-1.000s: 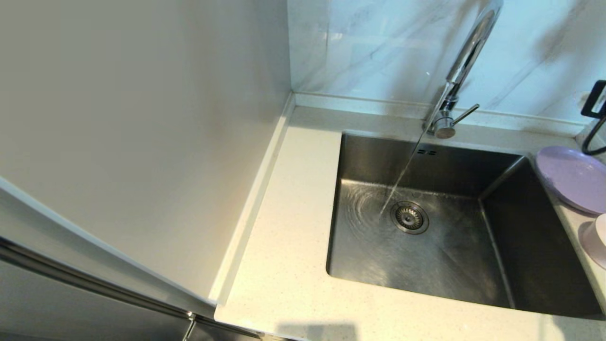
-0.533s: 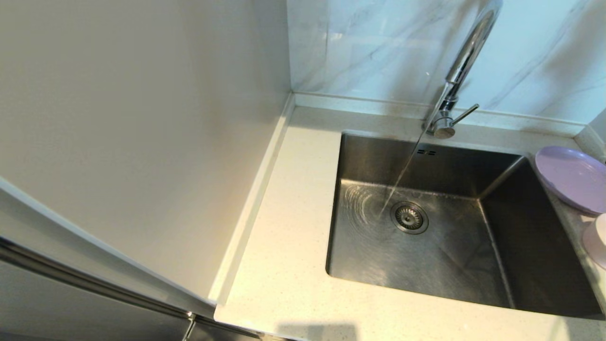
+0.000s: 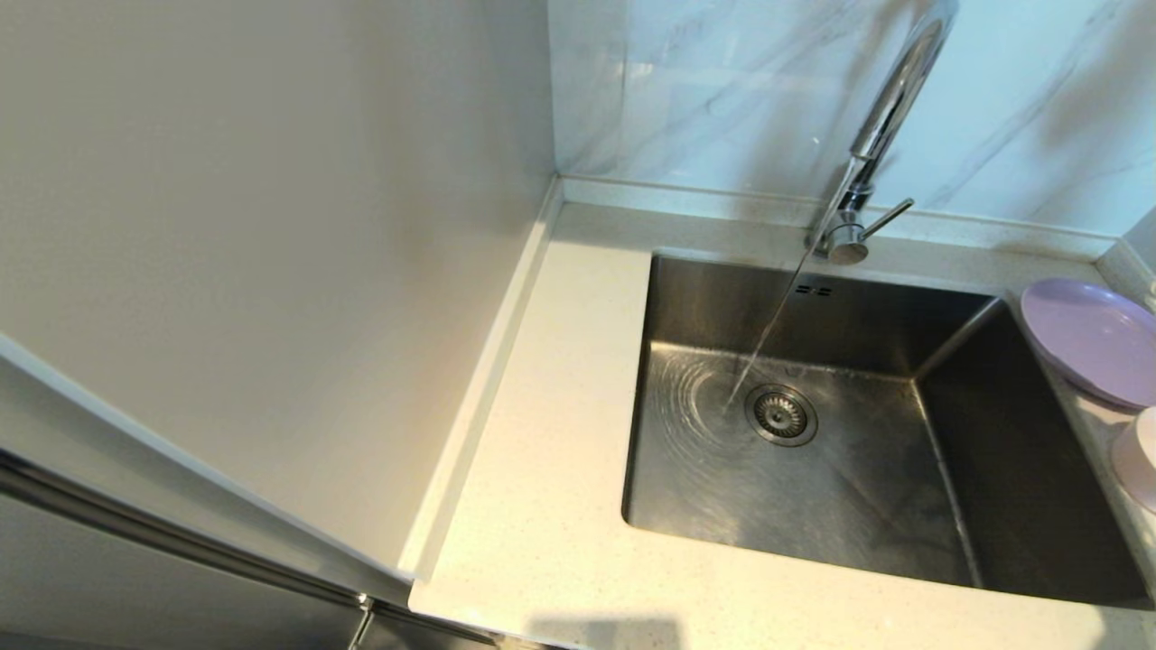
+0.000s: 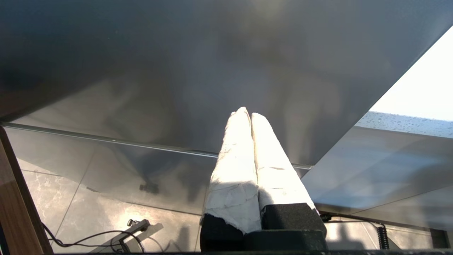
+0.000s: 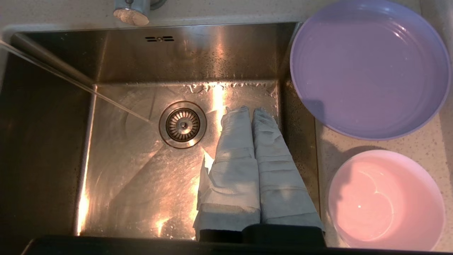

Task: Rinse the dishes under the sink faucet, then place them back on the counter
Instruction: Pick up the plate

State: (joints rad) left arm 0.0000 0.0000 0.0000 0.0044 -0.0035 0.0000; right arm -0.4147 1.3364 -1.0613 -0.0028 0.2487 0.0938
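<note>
I need to next move my right gripper to the lilac plate and close it on the plate's rim (image 3: 1033,339) (image 5: 299,95) beside the sink.
Water runs from the chrome sink faucet (image 3: 890,99) into the steel sink (image 3: 957,352), landing beside the drain strainer (image 3: 781,414). On the counter (image 3: 551,433) to the sink's right lie the lilac plate (image 3: 1093,338) (image 5: 370,67) and, nearer me, the pink-white bowl (image 3: 1140,456) (image 5: 385,200). Both dishes are empty. My right gripper (image 5: 250,111) hovers high over the sink's right part, shut and holding nothing. It is out of the head view. My left gripper (image 4: 247,114) is shut and empty, low down in front of a grey cabinet front.
A tall pale panel (image 3: 271,271) walls off the counter's left side. Marble-veined tiles (image 3: 722,90) rise behind the faucet. The faucet's side lever (image 3: 890,219) points right. Tiled floor with a loose cable (image 4: 92,235) shows in the left wrist view.
A black piece of the right arm that showed at the head view's right edge a second ago has gone out of view. Water keeps running; the dishes have not moved.
</note>
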